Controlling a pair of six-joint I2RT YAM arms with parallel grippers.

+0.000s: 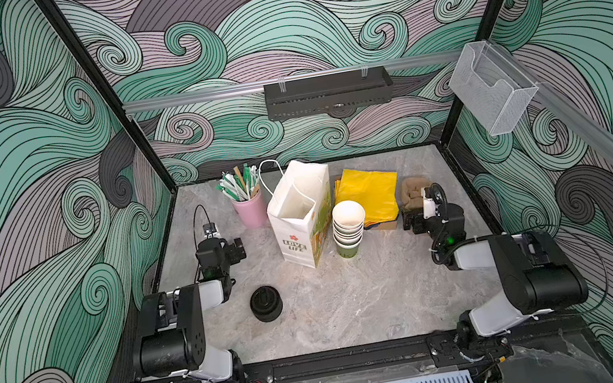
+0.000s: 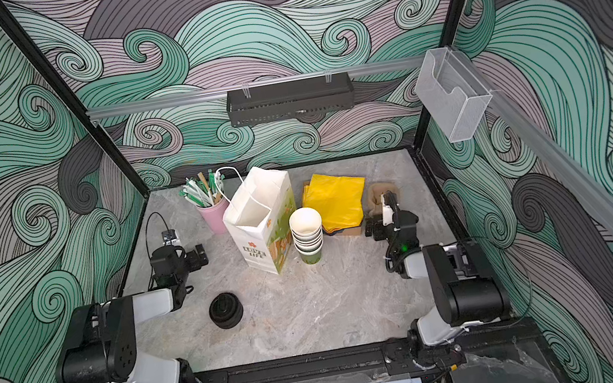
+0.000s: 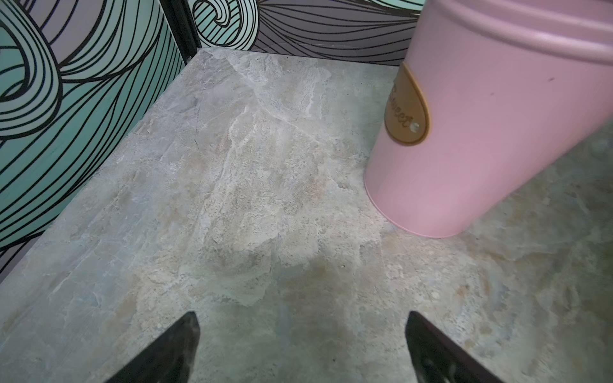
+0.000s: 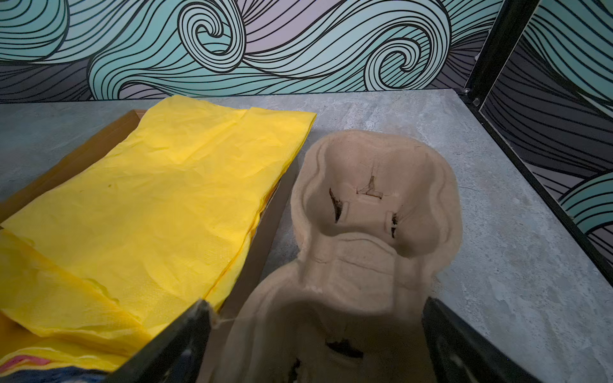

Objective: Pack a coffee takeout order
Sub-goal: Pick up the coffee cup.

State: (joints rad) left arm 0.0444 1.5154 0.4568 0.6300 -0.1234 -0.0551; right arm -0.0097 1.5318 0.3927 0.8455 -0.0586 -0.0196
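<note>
The robot's right gripper will close on the rim of the top cup (image 1: 363, 213) in the green stack, on the side that faces the tan pulp carrier.
Of the coffee takeout order, a tan pulp carrier (image 1: 412, 186) (image 4: 374, 205) lies at the back right, beside a pile of yellow sheets (image 1: 370, 190) (image 4: 159, 185). My right gripper (image 1: 420, 216) (image 4: 316, 300) is open, its jaws standing on either side of the carrier's near cup well without closing on it. My left gripper (image 1: 223, 249) (image 3: 302, 315) is open over bare table at the left, next to a pink cup, with nothing between its fingers.
A white paper bag (image 1: 302, 214) stands open mid-table. Beside it are a stack of lidless green cups (image 1: 349, 231) and a pink cup (image 1: 251, 210) (image 3: 481, 132) of straws. A squat stack of black lids (image 1: 266, 304) sits front left. A cardboard tray (image 4: 99, 142) holds the yellow sheets.
</note>
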